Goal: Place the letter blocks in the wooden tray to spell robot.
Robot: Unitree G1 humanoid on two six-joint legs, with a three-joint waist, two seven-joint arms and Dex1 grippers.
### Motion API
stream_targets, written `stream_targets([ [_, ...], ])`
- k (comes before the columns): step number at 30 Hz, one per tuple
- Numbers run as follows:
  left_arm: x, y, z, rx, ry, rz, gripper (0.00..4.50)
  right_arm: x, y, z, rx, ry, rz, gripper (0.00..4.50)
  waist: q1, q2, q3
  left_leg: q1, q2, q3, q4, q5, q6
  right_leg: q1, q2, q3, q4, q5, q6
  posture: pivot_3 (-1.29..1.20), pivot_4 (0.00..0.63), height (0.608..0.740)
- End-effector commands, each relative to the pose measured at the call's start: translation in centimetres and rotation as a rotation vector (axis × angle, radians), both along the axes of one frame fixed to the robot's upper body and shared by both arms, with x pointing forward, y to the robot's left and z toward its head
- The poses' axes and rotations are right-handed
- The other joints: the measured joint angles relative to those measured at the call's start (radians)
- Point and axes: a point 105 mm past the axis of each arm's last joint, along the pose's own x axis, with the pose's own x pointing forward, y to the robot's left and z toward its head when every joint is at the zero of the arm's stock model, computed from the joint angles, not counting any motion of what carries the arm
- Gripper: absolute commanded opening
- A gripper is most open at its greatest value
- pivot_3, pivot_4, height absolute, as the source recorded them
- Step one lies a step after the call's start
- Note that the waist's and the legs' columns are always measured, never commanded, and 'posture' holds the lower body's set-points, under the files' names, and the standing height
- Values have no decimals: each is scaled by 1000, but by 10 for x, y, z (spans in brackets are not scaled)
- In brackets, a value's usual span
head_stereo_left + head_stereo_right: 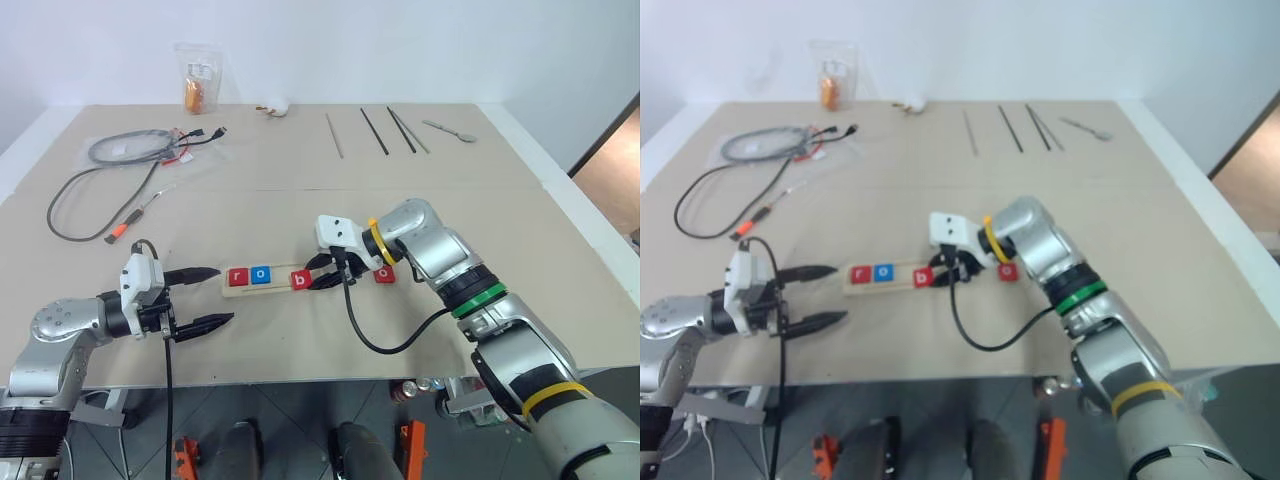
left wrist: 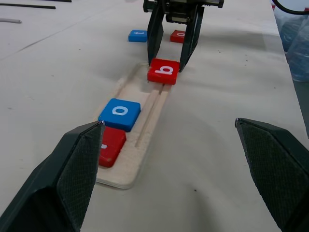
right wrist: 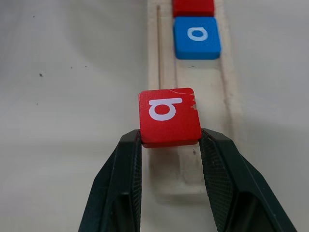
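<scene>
My right gripper has the red b block. It will set the block down in the tray's groove [image 1: 280, 274] [image 3: 199, 81] against the blue o block.
The wooden tray [image 1: 281, 287] lies near the table's front edge. In its left end sit a red r block [image 1: 238, 277] and a blue o block [image 1: 262, 275]. My right gripper [image 1: 318, 277] is shut on the red b block [image 3: 170, 117] and holds it over the tray's groove, a gap to the right of the o. Another red block [image 1: 384, 273] lies on the table just right of the tray, and a blue block [image 2: 137, 35] lies beside it. My left gripper [image 1: 205, 297] is open and empty, just left of the tray's left end.
Black cables [image 1: 110, 170] lie at the back left, with a bagged item [image 1: 197, 80] and a small white object [image 1: 274, 107] at the far edge. Thin rods [image 1: 375, 130] and a spoon [image 1: 452, 130] lie at the back right. The table's front edge runs beneath both arms.
</scene>
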Motion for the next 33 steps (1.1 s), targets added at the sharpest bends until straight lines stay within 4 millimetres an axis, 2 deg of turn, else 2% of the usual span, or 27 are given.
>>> stream_targets([
  [1,-2,-2,12,-11,-53,-1,4500,4,7,12,-14,-44,38,1166,0,0,0,0,0,0,0,1,-1,0,0,0,1,0,0,0,150,740],
  [6,-3,-3,11,-25,-53,9,4500,20,13,13,-15,-57,-21,1166,-1,0,0,2,0,0,0,2,-3,0,0,0,2,-2,-4,0,150,740],
  [14,-1,2,13,-41,-63,48,4500,30,19,18,16,-42,-67,1166,-1,0,0,3,1,0,0,3,-4,0,0,0,4,-3,-5,0,150,740],
  [21,-1,3,13,-39,-61,54,4500,30,23,6,-3,-25,-69,1166,-2,0,0,4,1,0,-1,3,-4,0,1,0,4,-2,-5,0,150,740],
  [33,-4,4,12,-42,-56,62,4500,25,39,3,-23,-19,-27,1166,-3,0,0,6,3,0,-1,3,-4,1,2,0,5,-3,-6,0,150,740],
])
